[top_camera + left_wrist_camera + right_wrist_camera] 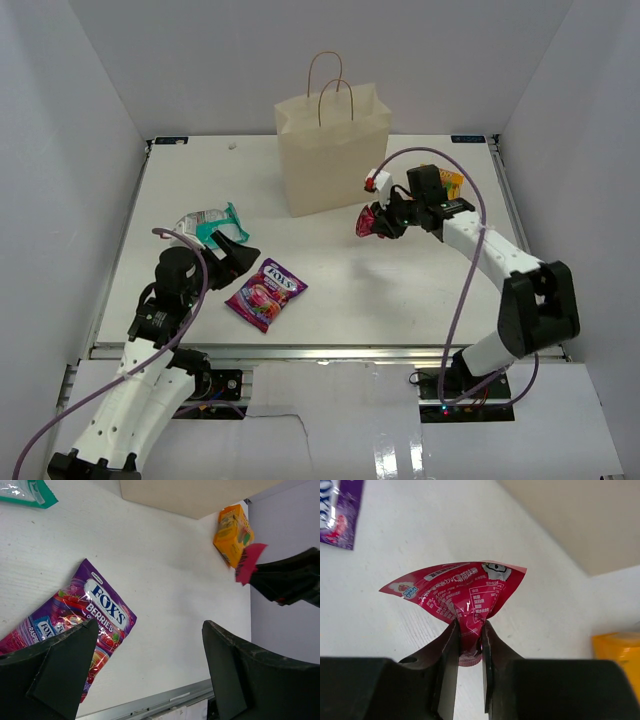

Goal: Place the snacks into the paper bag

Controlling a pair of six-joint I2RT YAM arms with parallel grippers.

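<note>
The robot's left gripper should close on the purple candy bag's outward corner (265,270) (82,586), next to where its FOX'S logo starts.
The cream paper bag (330,150) stands upright at the back middle, twine handles up. My right gripper (383,222) is shut on the red-pink sachet (457,592) and holds it above the table, right of the bag's base. The orange-yellow pack (450,181) lies behind that arm, also in the left wrist view (231,534). The purple candy bag (265,293) lies flat near the front; the left wrist view shows it (80,625) by my left finger. My left gripper (240,262) is open and empty just left of it. The teal-and-white pouch (208,224) lies behind the left gripper. No silver-grey wrappers show.
White walls close the table on the left, back and right. A metal rail (330,352) runs along the front edge. The right arm's cable (470,240) loops over the right side.
</note>
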